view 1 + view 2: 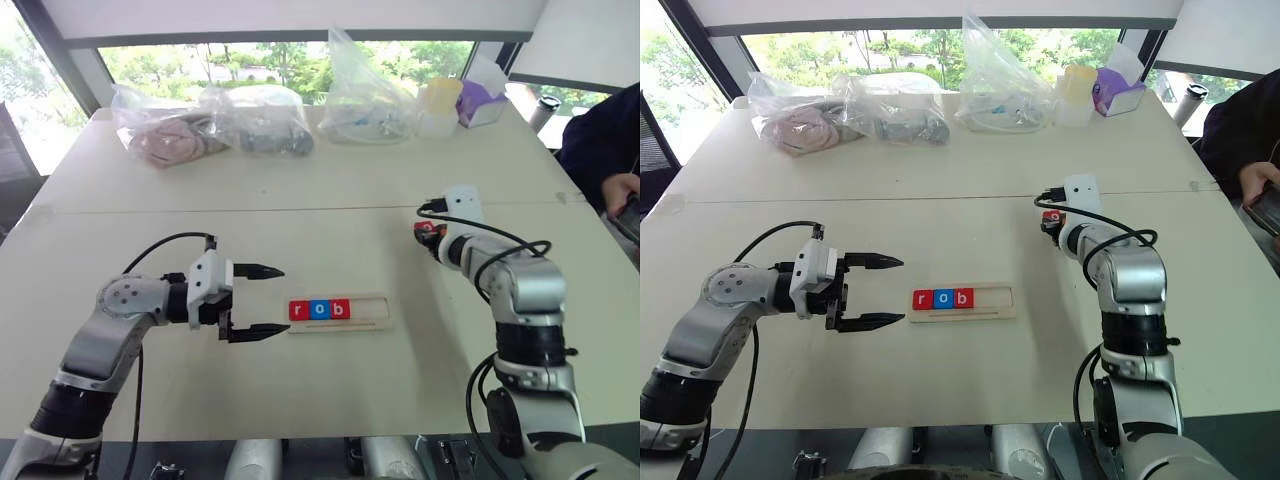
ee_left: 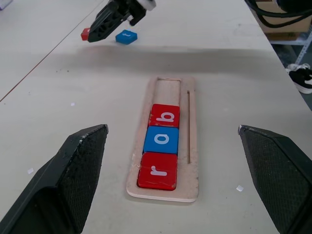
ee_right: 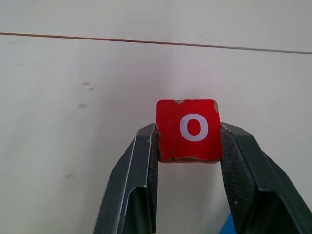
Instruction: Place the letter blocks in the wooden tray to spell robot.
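Note:
Next, my right gripper puts the red o block down on the table just off the wooden tray's bare end [image 1: 440, 297]. The red o block is still a little above the table.
The wooden tray [image 1: 370, 308] lies mid-table with three letter blocks in its slot: red r [image 2: 157, 170], blue o [image 2: 161, 139] and red b [image 2: 165, 115]; the slot's far end is bare. My left gripper [image 1: 280, 299] hangs open just left of the tray, pointing at it, with nothing between its fingers. To the right and farther back, my right gripper [image 3: 189, 132] is shut on a red o block [image 3: 189, 129], which it holds by two opposite sides a little above the table. A blue block [image 2: 126, 36] lies flat on the table beside that gripper.
Clear plastic bags [image 1: 215, 125] with contents and some containers [image 1: 440, 105] line the far side of the table. A person's arm and hand [image 1: 618, 190] holding a device reach in at the right edge. A seam [image 1: 250, 210] crosses the tabletop.

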